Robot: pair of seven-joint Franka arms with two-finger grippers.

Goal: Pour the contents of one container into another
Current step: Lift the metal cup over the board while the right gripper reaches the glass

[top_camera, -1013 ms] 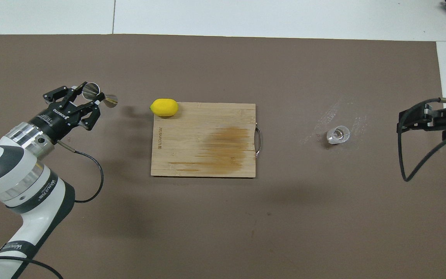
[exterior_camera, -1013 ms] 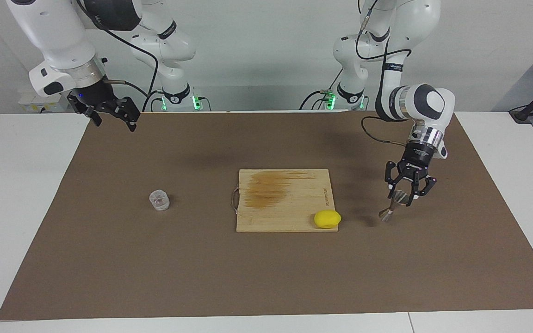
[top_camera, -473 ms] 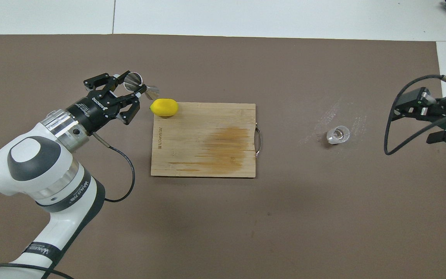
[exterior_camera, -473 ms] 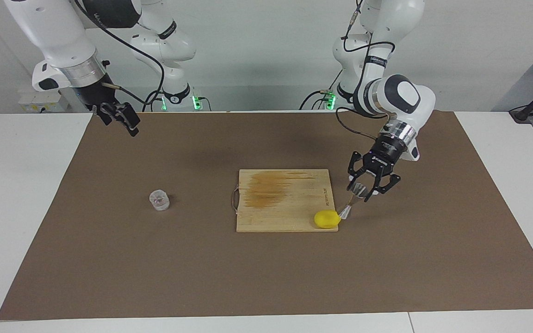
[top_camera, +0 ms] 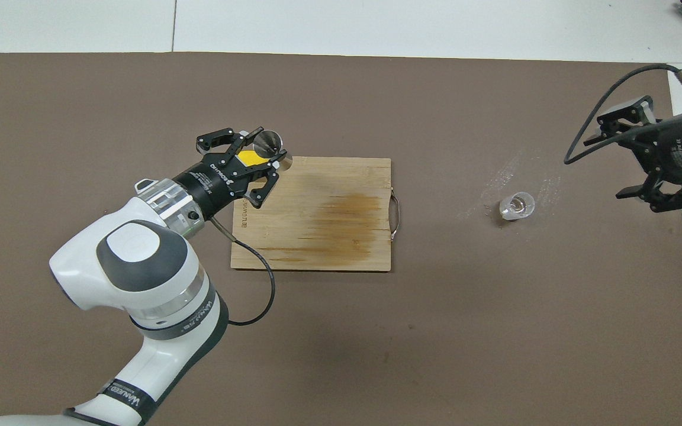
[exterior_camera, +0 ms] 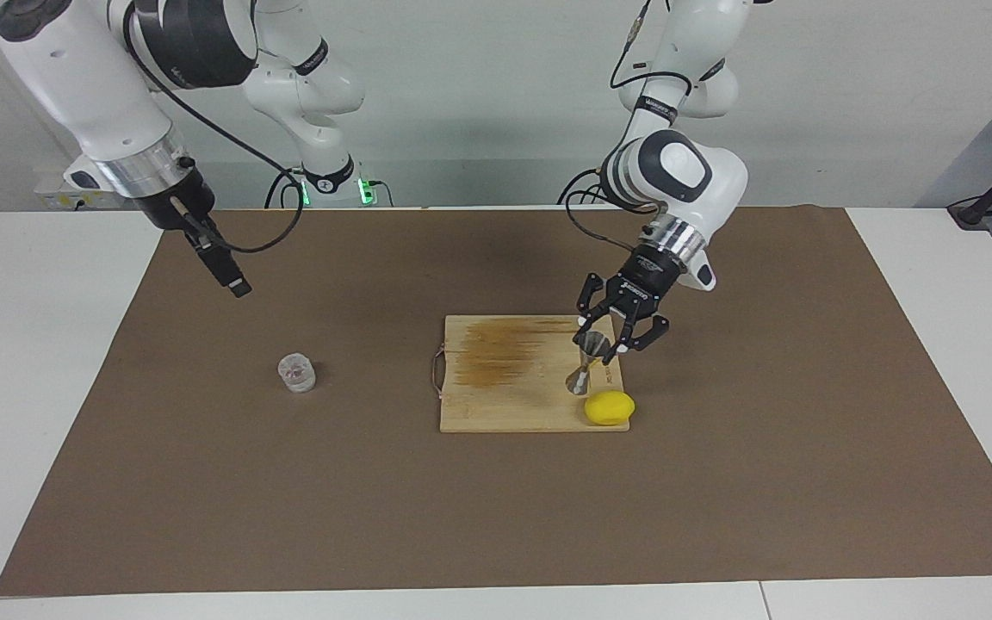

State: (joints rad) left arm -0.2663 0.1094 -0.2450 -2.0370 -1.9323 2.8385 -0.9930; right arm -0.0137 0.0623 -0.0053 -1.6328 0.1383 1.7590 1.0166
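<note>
The clear glass tumbler must be carried. So next my right gripper closes around the body of the clear glass tumbler [top_camera: 514, 207], below the tumbler's rim.
The steel hourglass jigger [exterior_camera: 580, 377] hangs tilted in my left gripper [exterior_camera: 601, 346], which is shut on its upper cone over the corner of the wooden cutting board [exterior_camera: 513, 379] beside the lemon [exterior_camera: 609, 407]. In the overhead view the jigger [top_camera: 267, 141] and left gripper [top_camera: 271, 148] partly cover the lemon [top_camera: 250, 158]. The clear glass tumbler [exterior_camera: 296, 373] stands upright on the brown mat toward the right arm's end and also shows in the overhead view [top_camera: 517, 206]. My right gripper [exterior_camera: 236, 286] is open and empty in the air over the mat's edge, apart from the tumbler; it also shows in the overhead view [top_camera: 613, 155].
The board [top_camera: 317, 219] has a dark stain and a metal handle [top_camera: 396, 216] on the side facing the tumbler. A brown mat [exterior_camera: 496, 517] covers the white table. Pale smears mark the mat around the tumbler.
My left gripper has carried the jigger from the left arm's end, past the lemon, to over the board's corner. My right gripper has turned and come down toward the tumbler.
</note>
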